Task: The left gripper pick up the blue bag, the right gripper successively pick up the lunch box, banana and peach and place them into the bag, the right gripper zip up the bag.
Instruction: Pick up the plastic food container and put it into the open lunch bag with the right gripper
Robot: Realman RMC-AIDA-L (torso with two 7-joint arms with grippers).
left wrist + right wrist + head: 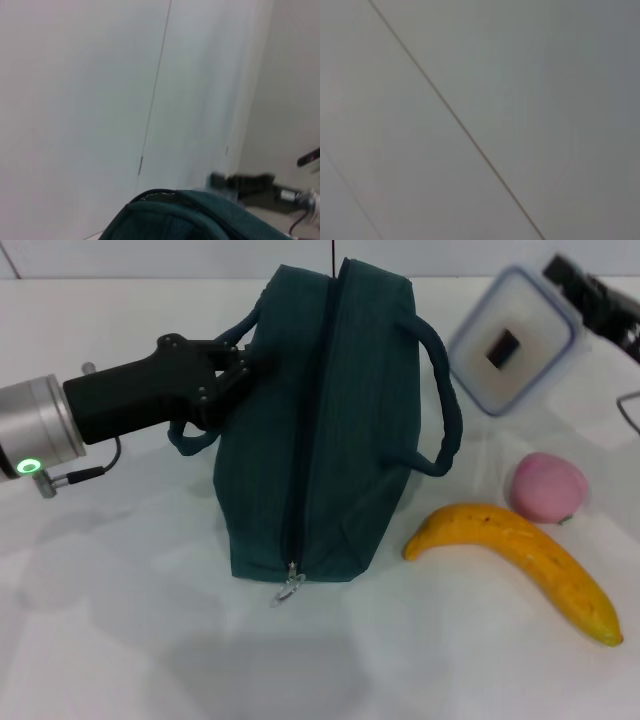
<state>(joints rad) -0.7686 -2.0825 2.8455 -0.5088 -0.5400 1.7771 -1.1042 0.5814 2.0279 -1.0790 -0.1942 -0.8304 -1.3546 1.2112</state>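
Next, I release the lunch box with my right gripper down in the far half of the blue bag's zipper opening [334, 362].
The blue bag [320, 430] stands on the white table, its zipper line running along the top with the pull [290, 585] at the near end. My left gripper [238, 365] is shut on the fabric of the bag's left side. The bag's top also shows in the left wrist view [200, 217]. My right gripper [572, 285] at the far right holds the clear lunch box [510, 340] by its upper corner, tilted with its lid facing me. The yellow banana [520, 550] and the pink peach [548, 487] lie on the table right of the bag.
The bag's right handle [445, 410] loops out toward the lunch box. A thin cable [628, 410] lies at the right edge. White table [120, 620] spreads in front and to the left. The right wrist view shows only a pale wall.
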